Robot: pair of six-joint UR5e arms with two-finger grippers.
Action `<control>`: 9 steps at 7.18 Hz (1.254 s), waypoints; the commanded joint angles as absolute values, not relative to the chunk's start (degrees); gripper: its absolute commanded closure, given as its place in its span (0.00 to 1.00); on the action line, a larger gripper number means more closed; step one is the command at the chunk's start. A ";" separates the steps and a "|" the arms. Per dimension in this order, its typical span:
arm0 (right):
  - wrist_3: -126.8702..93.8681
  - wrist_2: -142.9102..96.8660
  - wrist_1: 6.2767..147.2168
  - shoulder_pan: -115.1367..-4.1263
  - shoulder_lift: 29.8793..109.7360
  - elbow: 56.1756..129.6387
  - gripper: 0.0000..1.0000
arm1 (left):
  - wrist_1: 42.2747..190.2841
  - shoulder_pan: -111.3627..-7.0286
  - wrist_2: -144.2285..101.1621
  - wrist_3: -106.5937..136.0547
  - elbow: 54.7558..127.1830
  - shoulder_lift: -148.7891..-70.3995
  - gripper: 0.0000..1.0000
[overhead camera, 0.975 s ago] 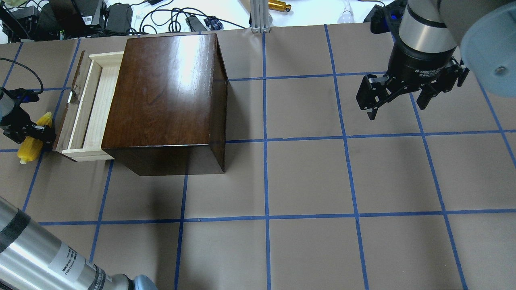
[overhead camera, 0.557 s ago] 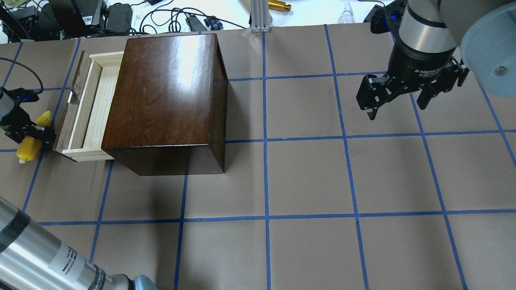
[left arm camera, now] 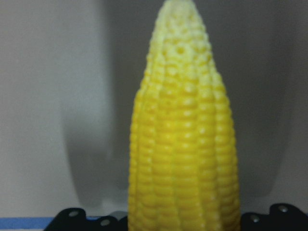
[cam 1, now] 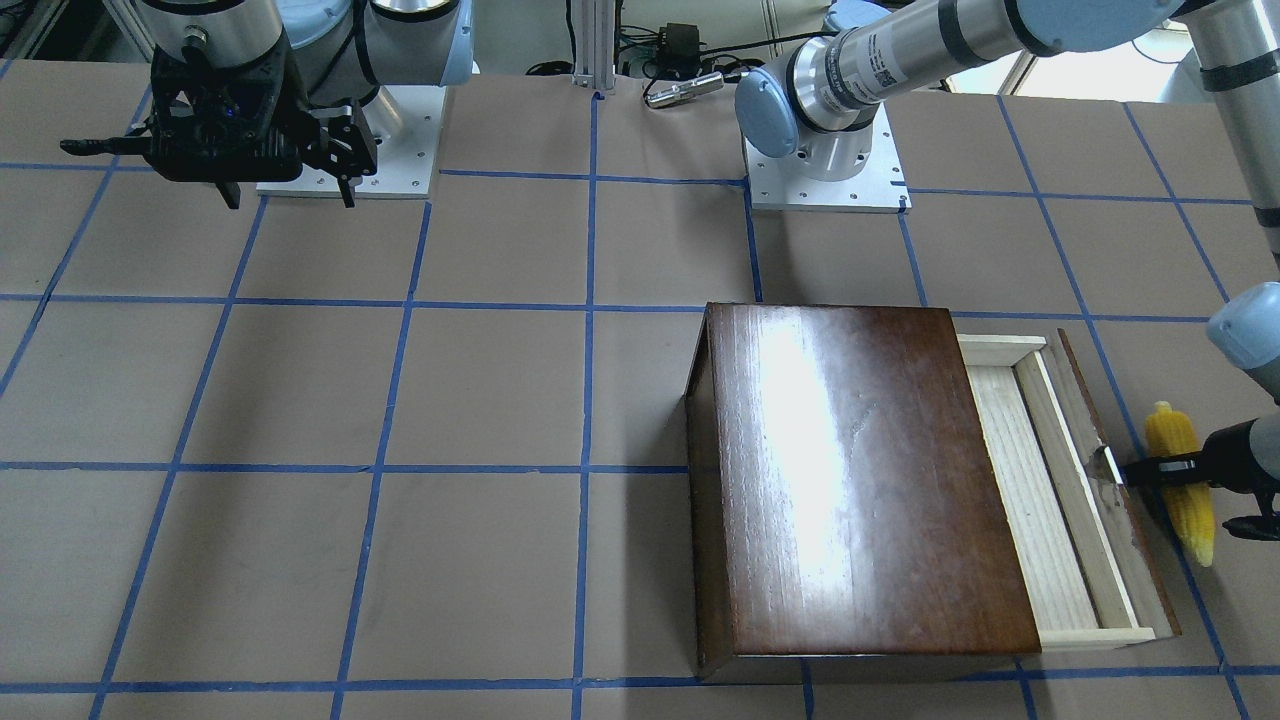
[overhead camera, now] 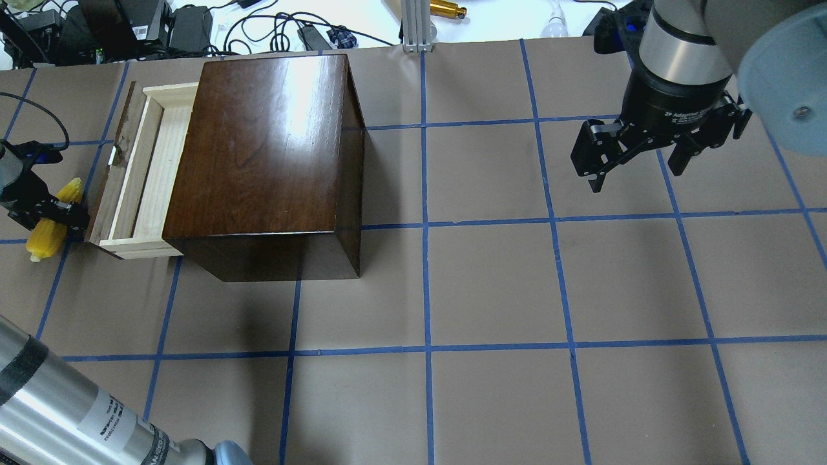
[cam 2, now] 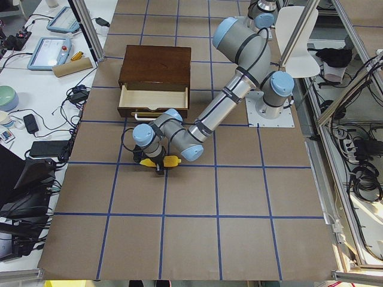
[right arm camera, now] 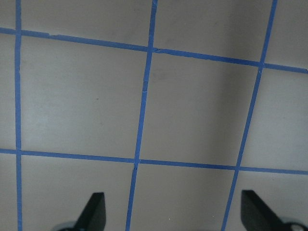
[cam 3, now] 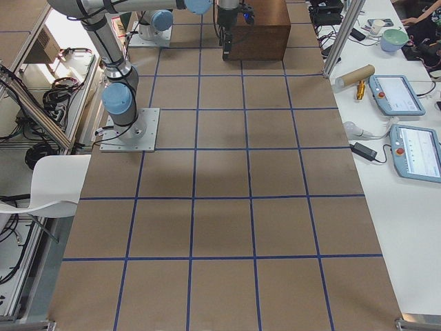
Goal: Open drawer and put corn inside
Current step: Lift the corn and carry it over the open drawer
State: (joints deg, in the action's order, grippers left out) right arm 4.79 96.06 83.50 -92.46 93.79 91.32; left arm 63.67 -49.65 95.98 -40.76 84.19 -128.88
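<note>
Next, my left gripper releases the yellow corn on the drawer's pale bottom (cam 1: pixel 1035 476), lengthwise along the inside of its front panel. The corn is now just outside that panel.
The dark-brown box (overhead camera: pixel 258 148) stands on the table with its drawer (overhead camera: pixel 145 174) pulled out and nothing in it. In the front-facing view the drawer (cam 1: pixel 1040 480) shows to the right of the box (cam 1: pixel 860 480). My left gripper (overhead camera: pixel 55 213) is shut on the yellow corn (overhead camera: pixel 45 236), just outside the drawer's dark front panel. The corn (cam 1: pixel 1180 490) lies roughly parallel to that panel. It fills the left wrist view (left arm camera: pixel 185 144), paler tip up. My right gripper (overhead camera: pixel 636 171) is open and empty, far from the box over bare table; its fingertips (right arm camera: pixel 94 211) show apart.
The drawer's metal pull (overhead camera: pixel 113 155) faces the corn. Cables and power bricks (overhead camera: pixel 187 26) and an aluminium post (overhead camera: pixel 417 26) lie beyond the table's far edge. Blue tape lines (overhead camera: pixel 426 226) grid the brown table.
My left gripper and the corn have stayed in place by the drawer front. The right arm and the drawer have not moved.
</note>
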 commanded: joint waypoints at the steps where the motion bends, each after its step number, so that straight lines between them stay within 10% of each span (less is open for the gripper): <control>1: 4.83 95.98 83.50 -92.55 93.78 91.32 0.00 | 64.33 -50.97 95.89 -40.69 83.50 -125.53 1.00; 9: 4.75 95.98 83.50 -92.46 93.87 91.32 0.00 | 82.71 -66.59 89.91 -23.25 78.57 -109.60 1.00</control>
